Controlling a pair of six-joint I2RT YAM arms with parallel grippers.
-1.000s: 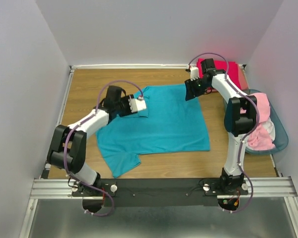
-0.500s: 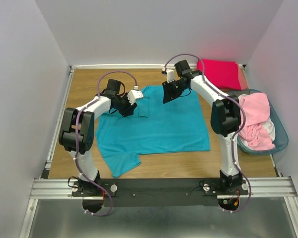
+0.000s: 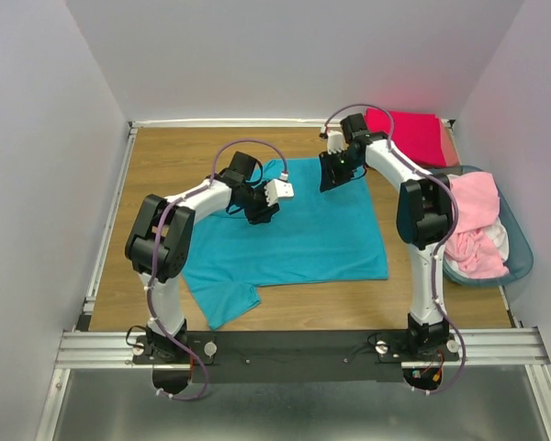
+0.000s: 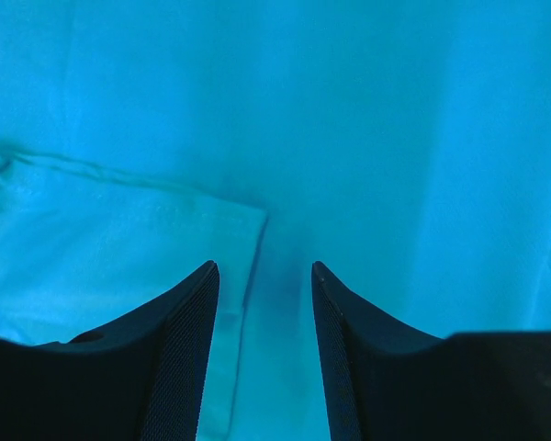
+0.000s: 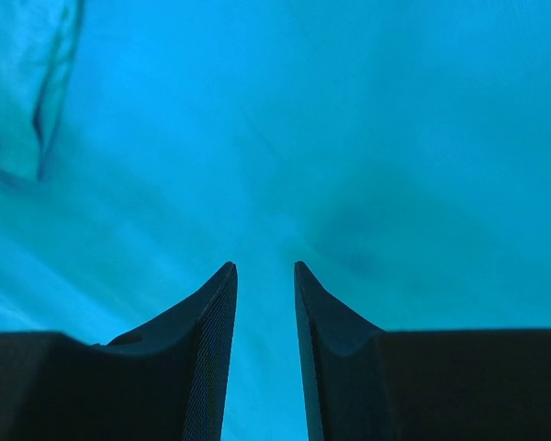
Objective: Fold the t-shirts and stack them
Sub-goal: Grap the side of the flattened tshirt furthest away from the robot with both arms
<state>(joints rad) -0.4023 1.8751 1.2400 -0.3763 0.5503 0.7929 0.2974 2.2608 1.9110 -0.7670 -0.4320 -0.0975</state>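
The sleeve of the teal t-shirt is folded over the shirt's body, so I should first use my left gripper to pinch the sleeve's hem corner [image 4: 257, 219] and pull the sleeve out toward the back wall.
A teal t-shirt [image 3: 303, 241] lies spread flat on the wooden table [image 3: 165, 161], one sleeve sticking out at the front left. My left gripper [image 3: 264, 214] hovers low over its upper left part, jaws open and empty; the left wrist view shows teal cloth [image 4: 395, 138] and a folded sleeve edge [image 4: 119, 239] under the left finger. My right gripper [image 3: 330, 182] is over the shirt's top edge, jaws narrowly open with only flat teal cloth [image 5: 349, 138] between them. A folded crimson-pink shirt [image 3: 409, 136] lies at the back right. Light pink shirts [image 3: 473, 230] fill the basket.
A blue-tinted plastic basket [image 3: 523, 253] stands at the right edge of the table. White walls close in the table on three sides. A metal rail [image 3: 294, 347] with both arm bases runs along the near edge.
My left gripper has moved right, further onto the teal shirt. My right gripper swung left over the shirt's top edge, then came back a little to the right.
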